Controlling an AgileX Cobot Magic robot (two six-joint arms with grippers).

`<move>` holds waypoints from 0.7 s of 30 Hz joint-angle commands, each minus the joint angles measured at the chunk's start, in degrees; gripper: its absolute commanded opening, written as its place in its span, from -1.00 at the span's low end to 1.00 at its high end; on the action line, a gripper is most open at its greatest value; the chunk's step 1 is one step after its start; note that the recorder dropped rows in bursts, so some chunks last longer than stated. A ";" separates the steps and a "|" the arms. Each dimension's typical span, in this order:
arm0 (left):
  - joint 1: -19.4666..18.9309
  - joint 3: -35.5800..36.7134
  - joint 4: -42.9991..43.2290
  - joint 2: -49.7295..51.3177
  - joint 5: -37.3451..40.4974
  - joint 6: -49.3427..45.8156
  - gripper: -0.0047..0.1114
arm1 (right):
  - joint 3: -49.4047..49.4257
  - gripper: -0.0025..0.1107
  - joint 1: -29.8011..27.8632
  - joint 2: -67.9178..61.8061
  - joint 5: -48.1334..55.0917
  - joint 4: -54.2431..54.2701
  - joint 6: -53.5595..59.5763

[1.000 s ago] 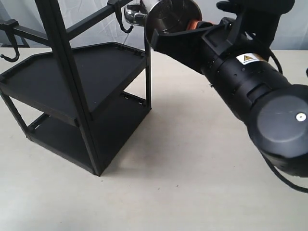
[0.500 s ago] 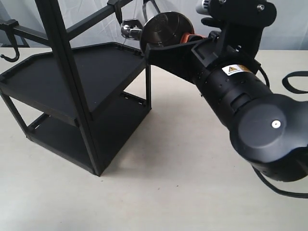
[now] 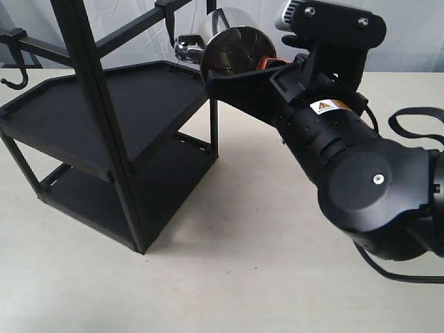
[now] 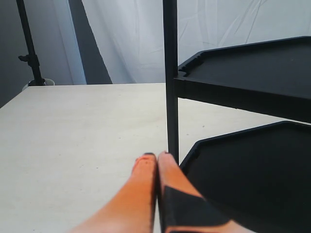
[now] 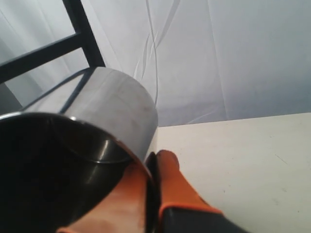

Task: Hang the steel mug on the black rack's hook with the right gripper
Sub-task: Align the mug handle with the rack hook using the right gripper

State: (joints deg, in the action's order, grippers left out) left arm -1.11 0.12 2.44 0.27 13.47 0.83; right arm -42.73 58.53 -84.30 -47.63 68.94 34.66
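Next, my right gripper lets go of the steel mug below the upper crossbar's hook (image 3: 200, 98), with its handle hanging there by the edge of the tray.
The steel mug (image 3: 234, 43) hangs in the air beside the black rack (image 3: 104, 118), near its top right corner. My right gripper (image 3: 265, 64) is shut on the mug's wall, one orange finger inside and one outside (image 5: 167, 174). The mug (image 5: 104, 114) fills the lower left of the right wrist view, open mouth toward the camera. Its loop handle (image 3: 185, 47) sits right at the hook (image 3: 169, 24) that hangs from the upper crossbar; I cannot tell whether the hook passes through it. My left gripper (image 4: 156, 157) is shut and empty, in the air above the table beside a rack post (image 4: 170, 73).
A second hook (image 3: 16, 69) hangs from the rack's far left crossbar. The rack's two trays (image 4: 252, 77) lie close to the left gripper. A dark stand (image 4: 29, 48) and a white curtain are behind the table. Black cable (image 3: 416, 125) loops at the right arm.
The right arm has swung left and down. The mug came lower and tilted, so its side shows more than its base. Its handle moved in to the hook.
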 commanded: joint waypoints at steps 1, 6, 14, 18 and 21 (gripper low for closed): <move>0.07 -0.12 0.21 -0.27 -0.25 0.12 -0.89 | 0.25 -0.97 0.24 -0.33 4.17 0.56 1.18; 0.07 -0.12 0.21 -0.27 -0.25 0.12 -0.89 | 0.25 -0.97 0.24 -0.33 4.58 0.56 1.18; 0.07 -0.12 0.21 -0.27 -0.25 0.12 -0.89 | 0.25 -0.97 0.24 -0.33 4.70 0.56 1.18; 0.07 -0.12 0.21 -0.27 -0.25 0.12 -0.89 | 0.25 -0.97 0.24 -0.33 5.03 0.56 1.18; 0.07 -0.12 0.21 -0.27 -0.25 0.12 -0.89 | 0.25 -0.97 0.24 -0.33 5.26 0.56 1.18</move>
State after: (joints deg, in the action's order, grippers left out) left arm -1.11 0.12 2.44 0.27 13.47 0.83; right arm -42.73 58.53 -84.30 -45.90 69.25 34.33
